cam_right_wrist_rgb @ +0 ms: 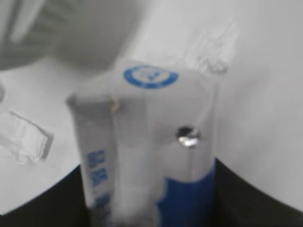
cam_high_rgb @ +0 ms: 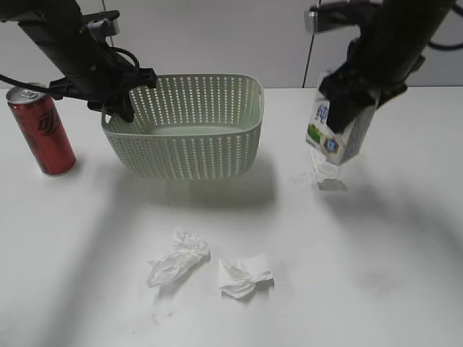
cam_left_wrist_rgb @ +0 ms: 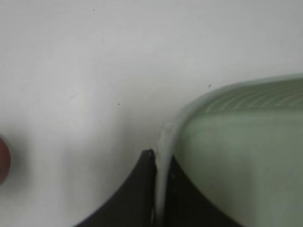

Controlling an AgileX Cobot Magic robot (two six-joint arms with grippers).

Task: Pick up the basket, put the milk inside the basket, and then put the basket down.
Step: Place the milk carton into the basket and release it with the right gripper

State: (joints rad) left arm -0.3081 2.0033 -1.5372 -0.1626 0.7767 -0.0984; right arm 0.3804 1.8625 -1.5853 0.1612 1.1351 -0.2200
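Observation:
Next, I let go of the milk carton, now held in the air beside the basket, with my right gripper inside the basket (cam_high_rgb: 218, 133), toward the end of the basket away from my left gripper.
The sage-green basket (cam_high_rgb: 189, 130) is upright and empty. My left gripper (cam_high_rgb: 116, 107) is shut on its left rim; the left wrist view shows the rim (cam_left_wrist_rgb: 163, 156) pinched between the black fingers (cam_left_wrist_rgb: 161, 189). My right gripper (cam_high_rgb: 347, 97) is shut on the top of the white and blue milk carton (cam_high_rgb: 334, 130). It holds the carton in the air to the right of the basket. The right wrist view shows the carton (cam_right_wrist_rgb: 147, 142) between the two dark fingers (cam_right_wrist_rgb: 151, 208).
A red soda can (cam_high_rgb: 42, 130) stands at the far left. Two crumpled white tissues (cam_high_rgb: 177, 256) (cam_high_rgb: 244, 275) lie in front of the basket. A clear crinkled wrapper (cam_high_rgb: 325, 173) lies under the carton, and also shows in the right wrist view (cam_right_wrist_rgb: 213, 47).

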